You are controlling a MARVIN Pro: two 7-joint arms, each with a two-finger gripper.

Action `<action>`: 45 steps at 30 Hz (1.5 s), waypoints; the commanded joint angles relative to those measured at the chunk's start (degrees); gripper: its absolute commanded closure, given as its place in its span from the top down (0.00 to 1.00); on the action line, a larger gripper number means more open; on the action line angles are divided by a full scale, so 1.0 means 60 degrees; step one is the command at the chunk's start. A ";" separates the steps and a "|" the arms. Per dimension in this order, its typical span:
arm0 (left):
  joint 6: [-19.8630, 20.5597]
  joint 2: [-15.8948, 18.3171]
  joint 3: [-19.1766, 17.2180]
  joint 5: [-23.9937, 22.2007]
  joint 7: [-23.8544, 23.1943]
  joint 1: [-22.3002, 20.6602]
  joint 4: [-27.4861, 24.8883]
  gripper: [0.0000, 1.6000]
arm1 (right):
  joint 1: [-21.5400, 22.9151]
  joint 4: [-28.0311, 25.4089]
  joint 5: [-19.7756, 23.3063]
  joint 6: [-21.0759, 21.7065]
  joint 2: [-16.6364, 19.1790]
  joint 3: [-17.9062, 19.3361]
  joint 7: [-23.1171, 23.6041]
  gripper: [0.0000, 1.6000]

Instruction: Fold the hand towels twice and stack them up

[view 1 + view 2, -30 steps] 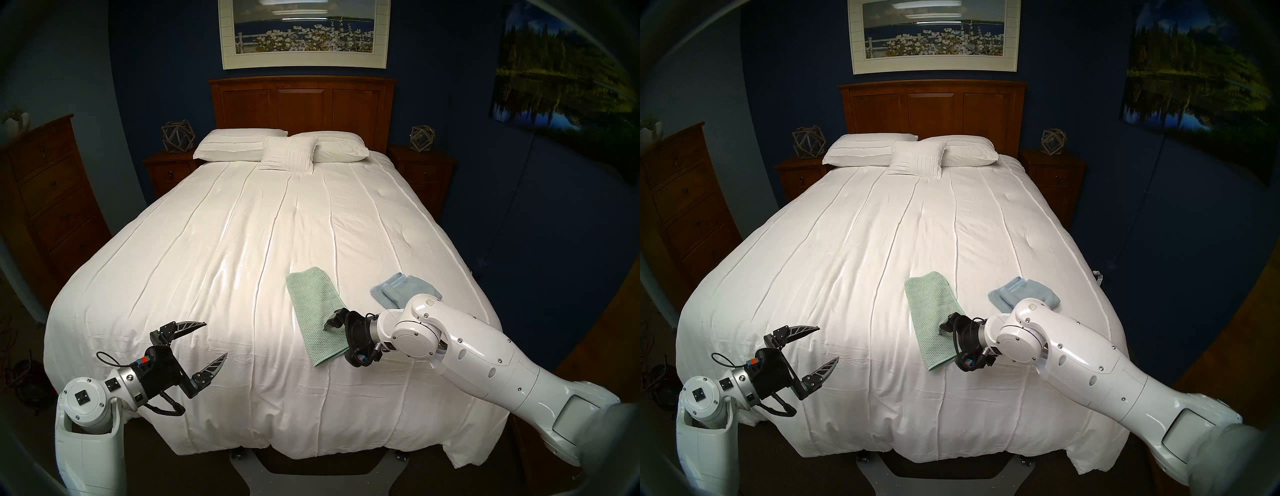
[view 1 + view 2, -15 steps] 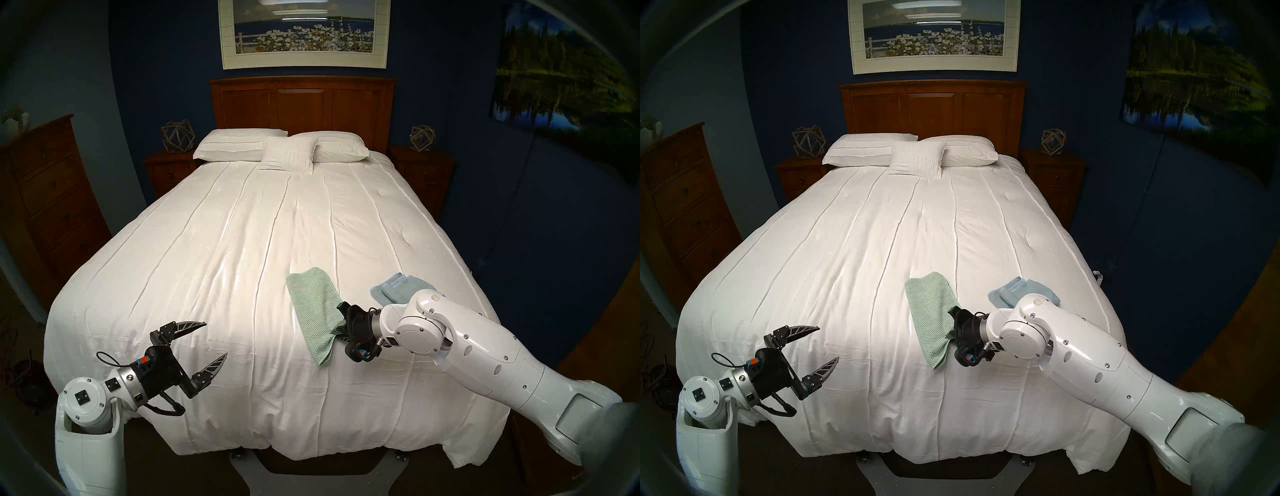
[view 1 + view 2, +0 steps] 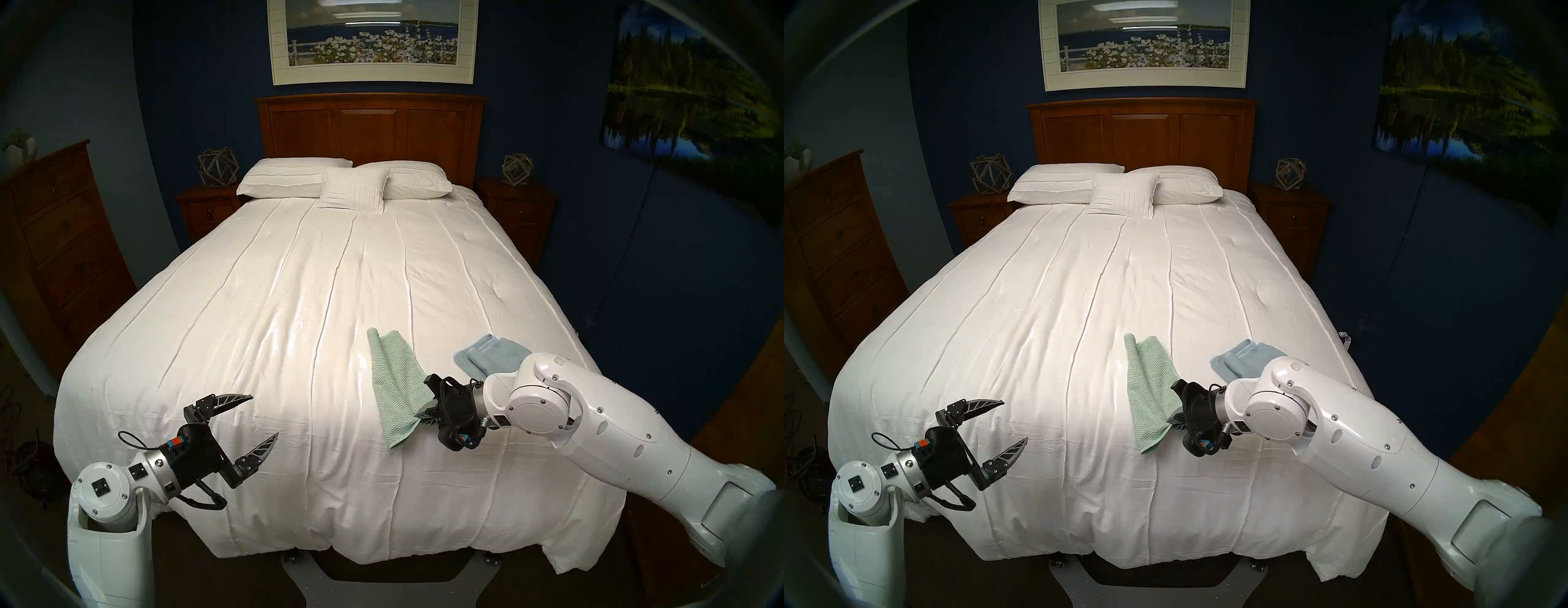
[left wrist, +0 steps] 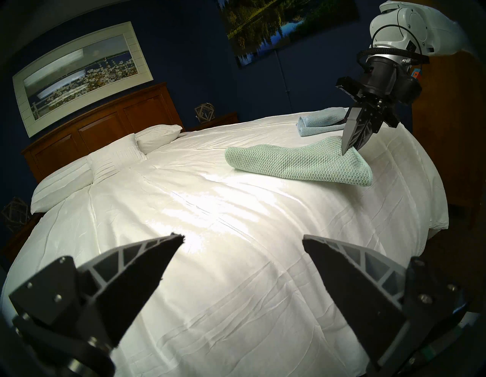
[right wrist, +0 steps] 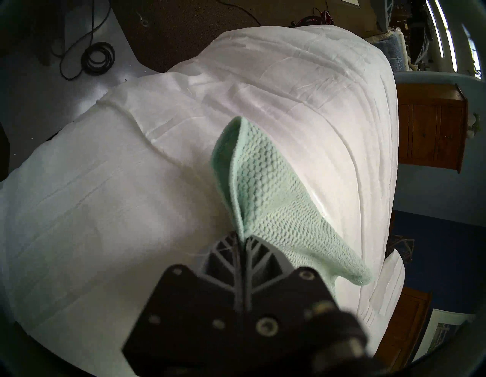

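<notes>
The robot's right gripper needs to release the lifted edge of the mint green hand towel, which lies on the white bedspread now, over the towel's far end (image 3: 384, 358) (image 5: 331, 262) on the bedspread.
The pale mint green waffle hand towel (image 3: 394, 382) (image 3: 1151, 399) (image 4: 297, 163) lies on the white bedspread (image 3: 275, 322), with its right edge lifted and its left side curled up. My right gripper (image 3: 422, 414) (image 3: 1174, 420) (image 4: 347, 150) (image 5: 243, 237) is shut on that near right edge. The light blue plush hand towel (image 3: 492, 354) (image 3: 1244, 358) (image 4: 320, 122) sits folded just beyond my right wrist, which partly hides it. My left gripper (image 3: 265, 416) (image 3: 1015, 420) (image 4: 242, 237) hangs open over the bed's near left part, holding nothing.
White pillows (image 3: 339, 182) lie at the wooden headboard (image 3: 369, 127). Nightstands flank the bed, and a wooden dresser (image 3: 59, 246) stands at the left. The bedspread's near edge drops off in front of me.
My right gripper went from open to shut on the green towel's right edge and pulled it up and to the right. The towel narrowed and curled. The left arm stayed still.
</notes>
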 commanded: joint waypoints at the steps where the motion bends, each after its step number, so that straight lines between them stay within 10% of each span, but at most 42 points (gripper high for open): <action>1: -0.0007 -0.0014 -0.0011 -0.0057 -0.0016 0.0000 -0.0164 1.00 | -0.0407 -0.0556 0.0286 -0.0081 0.0778 0.0392 -0.0388 0.00; 12: -0.0018 -0.0006 -0.0003 -0.0045 -0.0012 -0.0017 -0.0133 1.00 | 0.0929 0.0932 -0.0343 -0.0068 -0.0905 0.0239 -0.0724 0.00; 45: -0.0018 -0.0006 -0.0004 -0.0045 -0.0012 -0.0016 -0.0136 1.00 | 0.3361 0.3630 0.0344 -0.1511 -0.3269 0.0176 0.0116 0.00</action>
